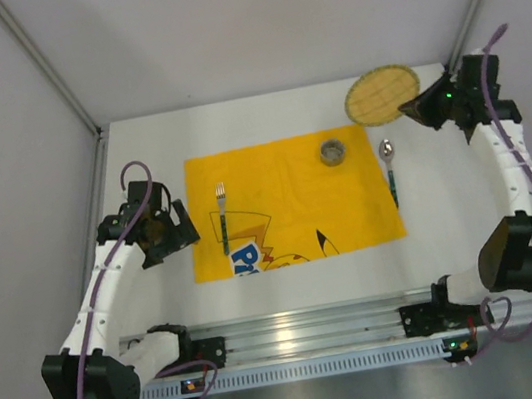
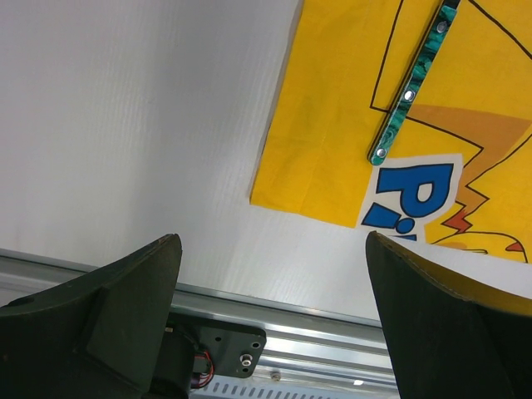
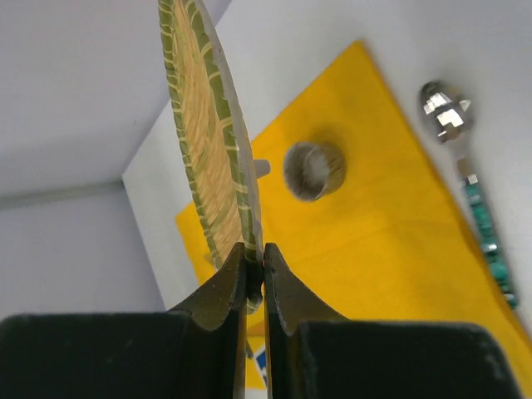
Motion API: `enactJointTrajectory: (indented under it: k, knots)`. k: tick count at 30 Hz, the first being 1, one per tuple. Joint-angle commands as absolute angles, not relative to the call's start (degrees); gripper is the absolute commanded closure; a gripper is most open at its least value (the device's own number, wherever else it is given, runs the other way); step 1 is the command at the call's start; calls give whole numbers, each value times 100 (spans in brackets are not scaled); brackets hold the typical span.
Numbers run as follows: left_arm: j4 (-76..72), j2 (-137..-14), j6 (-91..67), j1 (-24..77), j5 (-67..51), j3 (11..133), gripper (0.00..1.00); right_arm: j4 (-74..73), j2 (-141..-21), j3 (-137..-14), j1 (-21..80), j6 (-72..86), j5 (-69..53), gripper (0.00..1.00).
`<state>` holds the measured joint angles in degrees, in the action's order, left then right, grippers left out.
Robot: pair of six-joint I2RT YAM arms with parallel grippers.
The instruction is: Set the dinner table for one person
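Note:
I will release the round woven plate on the yellow mat (image 1: 271, 203) from my right gripper, close beside the fork. The plate is held above the table's far corner.
On the white dinner table (image 1: 289, 282) lies a yellow cartoon-printed mat (image 1: 298, 210). A fork (image 1: 222, 216) with a green handle (image 2: 413, 83) rests on the mat's left part, and a small metal cup (image 1: 333, 152) stands at its upper right. A spoon (image 1: 389, 170) lies along the mat's right edge. My right gripper (image 1: 411, 108) is shut on the rim of a round woven plate (image 1: 383, 95), holding it above the table's far right corner. In the right wrist view the woven plate (image 3: 208, 125) stands edge-on, with the gripper (image 3: 255, 253) pinching its rim. My left gripper (image 2: 274, 241) hangs open and holds nothing, left of the mat.
Grey walls and a metal frame enclose the table on three sides. An aluminium rail (image 1: 307, 330) with both arm bases runs along the near edge. Bare white table (image 2: 125, 125) lies left of the mat (image 2: 332, 125), under my left gripper (image 1: 165, 234).

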<state>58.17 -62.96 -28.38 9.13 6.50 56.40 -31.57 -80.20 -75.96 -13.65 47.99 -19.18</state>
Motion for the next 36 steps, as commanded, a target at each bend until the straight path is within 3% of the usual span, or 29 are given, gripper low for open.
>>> enactJointTrajectory:
  k: [1,7,13,30,33,34,36]
  knots:
    - [5695,-6161,-2892,940,738,5616,3,-3253,-7752,-7482,11,4895,-2417,100]
    - [5713,-6108,-2918,967,765,5634,3,-2022,-8058,-6680,1869,5537,-2250,100]
    - [5722,-6073,-2927,993,800,5634,3,-2092,-9298,-7434,2828,5344,-2277,100]
    - [5722,-6003,-2927,1081,826,5634,2,-2003,-10819,-7436,3094,4878,-1987,100]
    - [5704,-5985,-2936,1090,835,5634,2,-2434,-10758,-7348,3085,4615,-1653,73]
    - [5713,-5985,-2944,1099,844,5625,2,-2582,-10688,-7269,3076,4519,-1487,57]
    - [5713,-5985,-2944,1099,844,5634,3,-2671,-10600,-7190,3059,4439,-1380,50]
